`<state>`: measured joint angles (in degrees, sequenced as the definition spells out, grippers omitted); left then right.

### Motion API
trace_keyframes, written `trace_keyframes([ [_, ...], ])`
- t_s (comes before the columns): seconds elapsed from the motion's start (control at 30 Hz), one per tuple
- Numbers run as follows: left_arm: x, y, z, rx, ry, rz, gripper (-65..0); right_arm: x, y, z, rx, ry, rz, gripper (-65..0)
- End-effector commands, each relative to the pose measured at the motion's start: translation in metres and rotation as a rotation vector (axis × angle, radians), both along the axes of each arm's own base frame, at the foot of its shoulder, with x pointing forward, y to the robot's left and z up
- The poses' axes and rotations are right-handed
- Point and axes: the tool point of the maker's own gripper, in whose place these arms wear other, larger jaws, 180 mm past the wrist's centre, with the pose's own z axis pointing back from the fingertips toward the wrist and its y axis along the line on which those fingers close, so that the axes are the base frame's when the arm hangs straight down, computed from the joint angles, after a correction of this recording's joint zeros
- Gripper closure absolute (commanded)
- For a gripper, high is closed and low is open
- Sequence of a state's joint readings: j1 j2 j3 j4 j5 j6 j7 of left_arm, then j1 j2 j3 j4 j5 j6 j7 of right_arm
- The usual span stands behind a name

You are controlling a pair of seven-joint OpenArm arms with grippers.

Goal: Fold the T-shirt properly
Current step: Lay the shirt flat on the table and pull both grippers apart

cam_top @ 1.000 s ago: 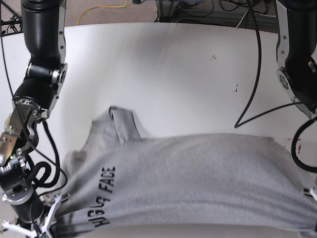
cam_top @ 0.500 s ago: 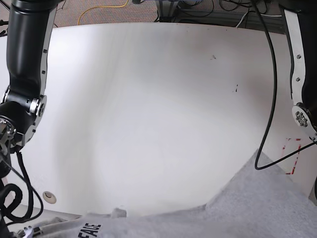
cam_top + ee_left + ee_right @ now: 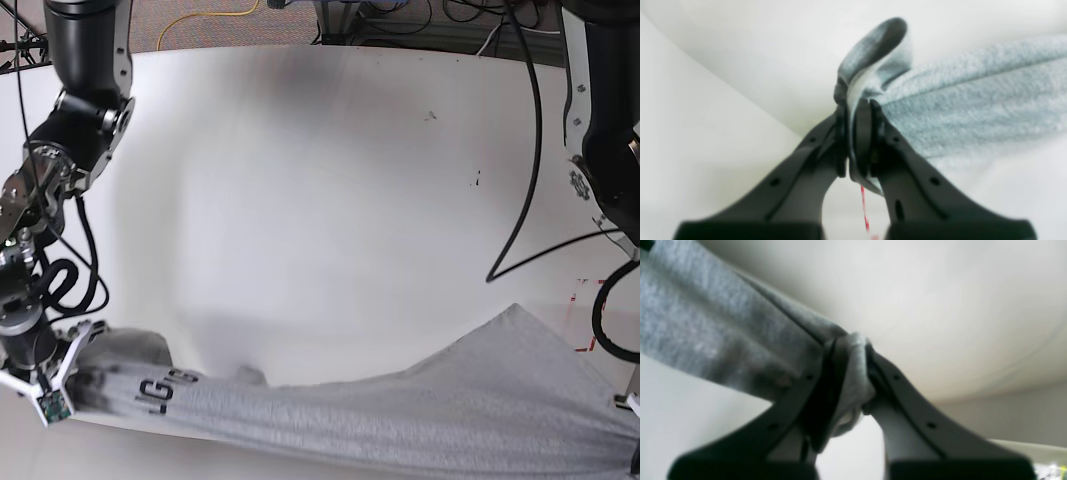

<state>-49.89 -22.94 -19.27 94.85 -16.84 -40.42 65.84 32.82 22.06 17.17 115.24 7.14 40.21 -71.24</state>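
Note:
My left gripper will release its end of the T-shirt, now stretched in the air between both grippers, on the table, in the space (image 3: 577, 145) between the red tape marks and the table's edge nearest me.
The light grey T-shirt (image 3: 420, 410) hangs as a stretched band along the near edge of the white table (image 3: 330, 180), its black lettering (image 3: 165, 388) bunched towards the left. In the right wrist view my right gripper (image 3: 850, 373) is shut on a wad of the T-shirt (image 3: 706, 323). The base view shows that gripper (image 3: 78, 362) at lower left. In the left wrist view my left gripper (image 3: 855, 110) is shut on a folded edge of the T-shirt (image 3: 973, 100). In the base view that end runs out at the lower right corner, and the gripper is cut off there.
Red tape marks (image 3: 590, 320) lie on the table at the right. A black cable (image 3: 520, 200) hangs from the right-hand arm over the table. More cables and a yellow cord (image 3: 210, 15) lie on the floor beyond the far edge.
The shirt was spread over the near table a second ago, then pulled toward the bottom edge. Now it is pulled taut between both grippers, and the left-side arm has swung back.

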Motion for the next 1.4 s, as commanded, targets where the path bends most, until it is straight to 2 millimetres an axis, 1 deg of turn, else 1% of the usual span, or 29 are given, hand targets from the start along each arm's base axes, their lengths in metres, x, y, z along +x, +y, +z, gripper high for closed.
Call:
trace_keyframes([
  [0.0,-0.017,-0.001,-0.016,0.06,-0.003,0.017,0.0,-0.016,-0.015,-0.037,0.056,0.05,-0.056,0.0],
  [0.03,-0.021,-0.004,-0.032,0.074,0.025,0.015,0.0,-0.022,-0.014,-0.055,0.079,0.081,-0.057,0.0],
  [0.07,-0.026,-0.004,-0.044,0.08,0.047,0.017,0.0,-0.026,-0.013,-0.069,0.098,0.104,-0.057,0.0],
  [0.1,-0.035,-0.002,-0.064,0.086,0.084,0.027,0.0,-0.035,-0.012,-0.091,0.123,0.143,-0.056,0.0],
  [0.13,-0.041,0.001,-0.076,0.088,0.11,0.035,0.0,-0.04,-0.009,-0.105,0.137,0.167,-0.051,0.0],
  [0.17,-0.047,0.003,-0.091,0.085,0.139,0.043,0.0,-0.045,-0.005,-0.116,0.151,0.186,-0.042,0.0],
  [0.2,-0.058,0.007,-0.116,0.082,0.195,0.055,0.0,-0.054,0.004,-0.138,0.18,0.221,-0.025,0.0],
  [0.23,-0.062,0.009,-0.125,0.081,0.216,0.058,0.0,-0.058,0.007,-0.146,0.191,0.233,-0.019,0.0],
  [0.27,-0.072,0.012,-0.149,0.075,0.273,0.066,0.0,-0.068,0.015,-0.165,0.215,0.265,-0.004,0.0],
  [0.3,-0.08,0.014,-0.165,0.073,0.315,0.07,0.0,-0.075,0.02,-0.177,0.231,0.285,0.005,0.0],
  [0.33,-0.085,0.015,-0.176,0.072,0.34,0.069,0.0,-0.081,0.025,-0.185,0.247,0.297,0.012,0.0],
  [0.37,-0.094,0.016,-0.192,0.069,0.376,0.07,0.0,-0.091,0.03,-0.198,0.269,0.319,0.018,0.0],
  [0.4,-0.1,0.017,-0.201,0.066,0.397,0.069,0.0,-0.096,0.034,-0.205,0.282,0.332,0.023,0.0],
  [0.43,-0.112,0.019,-0.218,0.058,0.433,0.07,0.0,-0.106,0.039,-0.218,0.301,0.357,0.027,0.0],
  [0.5,-0.13,0.024,-0.239,0.045,0.48,0.08,0.0,-0.123,0.046,-0.234,0.328,0.393,0.034,0.0],
  [0.57,-0.145,0.026,-0.256,0.024,0.513,0.087,0.0,-0.136,0.052,-0.247,0.349,0.421,0.037,0.0],
  [0.63,-0.156,0.025,-0.269,0.003,0.534,0.091,0.0,-0.146,0.055,-0.259,0.372,0.45,0.034,0.0],
  [0.7,-0.162,0.023,-0.277,-0.004,0.551,0.085,0.0,-0.154,0.056,-0.268,0.382,0.478,0.029,0.0],
  [0.77,-0.171,0.022,-0.286,-0.002,0.582,0.081,0.0,-0.161,0.057,-0.274,0.39,0.499,0.027,0.0],
  [0.8,-0.179,0.024,-0.293,-0.003,0.607,0.086,0.0,-0.169,0.057,-0.28,0.392,0.522,0.023,0.0],
  [0.87,-0.185,0.025,-0.299,0.002,0.627,0.09,0.0,-0.177,0.058,-0.285,0.394,0.543,0.019,0.0],
  [0.9,-0.187,0.025,-0.301,0.001,0.634,0.091,0.0,-0.181,0.058,-0.288,0.395,0.557,0.016,0.0],
  [1.0,-0.192,0.027,-0.308,-0.005,0.658,0.095,0.0,-0.185,0.058,-0.291,0.395,0.567,0.014,0.0],
  [1.1,-0.198,0.028,-0.315,-0.011,0.681,0.098,0.0,-0.195,0.058,-0.296,0.396,0.593,0.009,0.0],
  [1.2,-0.203,0.03,-0.321,-0.014,0.703,0.102,0.0,-0.2,0.058,-0.299,0.396,0.607,0.006,0.0],
  [1.27,-0.204,0.032,-0.321,-0.006,0.709,0.104,0.0,-0.203,0.057,-0.301,0.396,0.614,0.005,-1.4],
  [1.37,-0.206,0.035,-0.321,0.006,0.718,0.106,0.0,-0.208,0.057,-0.303,0.396,0.626,0.002,-5.9],
])
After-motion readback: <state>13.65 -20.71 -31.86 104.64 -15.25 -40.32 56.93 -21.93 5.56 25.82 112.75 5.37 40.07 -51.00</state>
